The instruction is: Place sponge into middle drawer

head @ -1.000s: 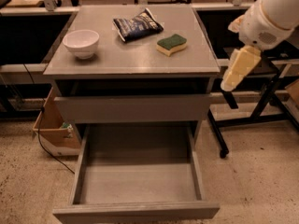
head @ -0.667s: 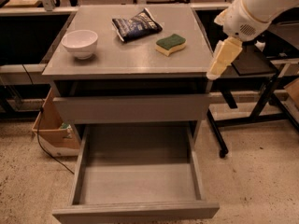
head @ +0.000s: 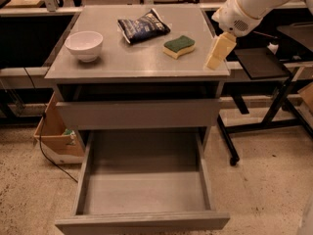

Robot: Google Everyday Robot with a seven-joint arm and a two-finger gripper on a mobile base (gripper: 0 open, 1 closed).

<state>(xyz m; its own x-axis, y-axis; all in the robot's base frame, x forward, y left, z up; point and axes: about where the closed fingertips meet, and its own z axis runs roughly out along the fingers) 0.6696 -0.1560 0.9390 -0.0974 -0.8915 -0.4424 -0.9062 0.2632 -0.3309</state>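
The robot's gripper should close on the end of the sponge (head: 189, 47) nearest the black rolling stand, the end farther from the white bowl.
The sponge (head: 179, 46), dark green on top over pale yellow foam, lies flat on the grey cabinet top (head: 127, 60), right of centre. My gripper (head: 218, 52) is cream-coloured and points down over the right edge of the cabinet top, a little to the right of the sponge and apart from it. It holds nothing that I can see. The middle drawer (head: 143, 221) is pulled far out below the cabinet, and its flat grey floor is bare. A closed drawer front (head: 137, 113) sits above it.
A white bowl (head: 84, 45) stands at the left of the cabinet top. A dark blue snack bag (head: 144, 25) lies behind the sponge. A black rolling stand (head: 261, 62) is to the right, and a cardboard box (head: 56, 137) sits on the floor to the left.
My gripper has moved left from beside the cabinet's right side to over the right edge of the top, closer to the sponge. The sponge and drawer have not moved.
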